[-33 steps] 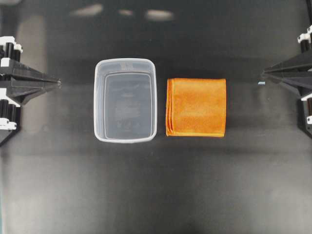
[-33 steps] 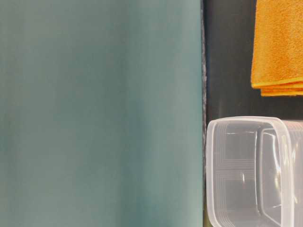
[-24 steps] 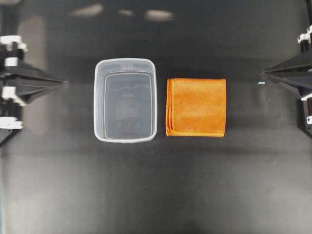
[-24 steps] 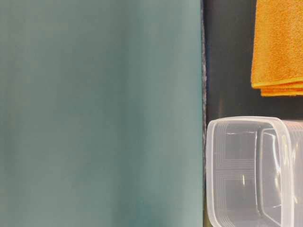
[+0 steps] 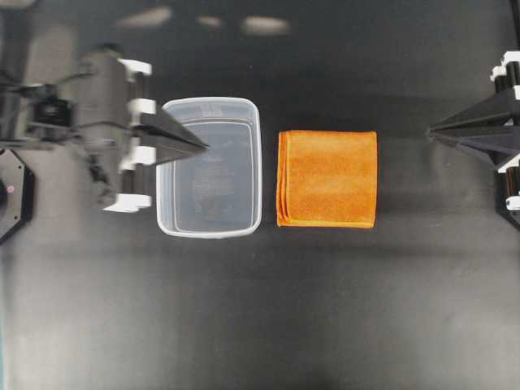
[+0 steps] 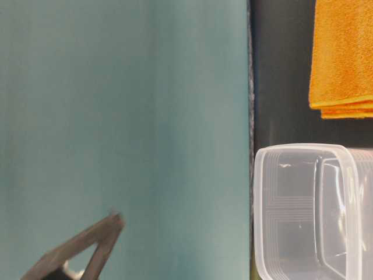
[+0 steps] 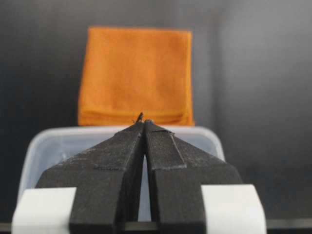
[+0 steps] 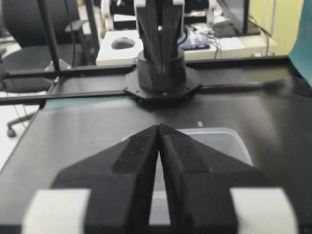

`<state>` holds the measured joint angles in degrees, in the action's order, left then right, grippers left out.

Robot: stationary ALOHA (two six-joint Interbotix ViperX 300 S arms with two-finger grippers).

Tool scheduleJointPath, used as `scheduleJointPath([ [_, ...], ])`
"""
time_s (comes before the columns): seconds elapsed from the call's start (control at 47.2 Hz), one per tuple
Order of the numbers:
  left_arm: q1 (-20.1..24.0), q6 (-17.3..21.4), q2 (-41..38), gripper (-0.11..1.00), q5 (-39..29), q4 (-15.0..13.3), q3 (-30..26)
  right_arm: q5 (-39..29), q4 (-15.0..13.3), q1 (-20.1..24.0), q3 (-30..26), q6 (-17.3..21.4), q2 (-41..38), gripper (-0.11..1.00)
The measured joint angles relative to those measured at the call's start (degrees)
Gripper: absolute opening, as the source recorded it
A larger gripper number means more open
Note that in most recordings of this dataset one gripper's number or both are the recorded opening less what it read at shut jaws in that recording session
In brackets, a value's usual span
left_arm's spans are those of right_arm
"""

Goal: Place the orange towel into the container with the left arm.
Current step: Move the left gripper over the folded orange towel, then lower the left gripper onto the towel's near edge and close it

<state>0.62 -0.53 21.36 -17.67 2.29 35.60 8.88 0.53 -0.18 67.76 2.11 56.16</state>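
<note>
The middle of the folded orange towel [image 5: 332, 179] [image 7: 138, 73] beside the clear container is the next place for my left gripper to go and close.
The orange towel [image 5: 327, 179] lies flat and folded on the black table, just right of the clear container [image 5: 210, 102], which is empty. My left gripper [image 5: 205, 147] is shut and empty, its tip over the container's left part and apart from the towel. In the left wrist view the shut tips [image 7: 142, 121] point over the container's rim [image 7: 209, 134] toward the towel [image 7: 136, 73]. The table-level view shows the towel [image 6: 344, 58], the container [image 6: 259, 204] and the left gripper [image 6: 118, 217]. My right gripper [image 5: 431, 130] is shut and empty at the right edge, its tip [image 8: 159, 126] facing the container [image 8: 229, 141].
The left arm's round base [image 8: 161, 73] stands at the far side in the right wrist view, with desks and a chair beyond the table. A teal wall [image 6: 116, 116] fills the left of the table-level view. Black tabletop [image 5: 260, 309] lies around the objects.
My left arm has swung in from the left edge, so its shut tip is now over the container. The right gripper has shifted slightly. Towel and container have not moved.
</note>
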Motion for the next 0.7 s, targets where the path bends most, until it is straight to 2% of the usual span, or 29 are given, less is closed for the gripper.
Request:
scheduleJointPath([
  [0.063, 0.0, 0.1, -3.3, 0.01, -2.6, 0.0, -3.1, 0.0, 0.0, 0.1, 0.1, 0.2, 0.5, 0.25],
  [0.127, 0.1, 0.1, -6.2, 0.04, -5.2, 0.0, -6.3, -0.2, 0.1, 0.1, 0.1, 0.3, 1.1, 0.43],
  [0.212, 0.6, 0.1, -10.2, 0.17, -8.7, 0.0, -10.6, -0.4, 0.1, 0.0, 0.4, 0.3, 1.9, 0.66],
  [0.275, 1.0, 0.1, -12.6, 0.3, -10.8, 0.0, -13.2, -0.5, 0.1, 0.0, 0.6, 0.3, 2.4, 0.78],
  [0.402, 1.3, 0.2, -17.9, 0.67, -14.6, 0.0, -19.2, -2.8, 0.2, 0.0, 0.7, 0.2, 2.6, 0.79],
  [0.487, 1.3, 0.3, -21.8, 0.85, -16.7, 0.1, -22.9, -6.2, 0.2, 0.0, 0.7, 0.2, 3.0, 0.78],
  [0.698, 1.2, 2.8, -32.1, 0.86, -22.0, 0.1, -32.8, -16.5, 0.3, 0.0, 0.6, 0.8, 4.4, 0.77],
])
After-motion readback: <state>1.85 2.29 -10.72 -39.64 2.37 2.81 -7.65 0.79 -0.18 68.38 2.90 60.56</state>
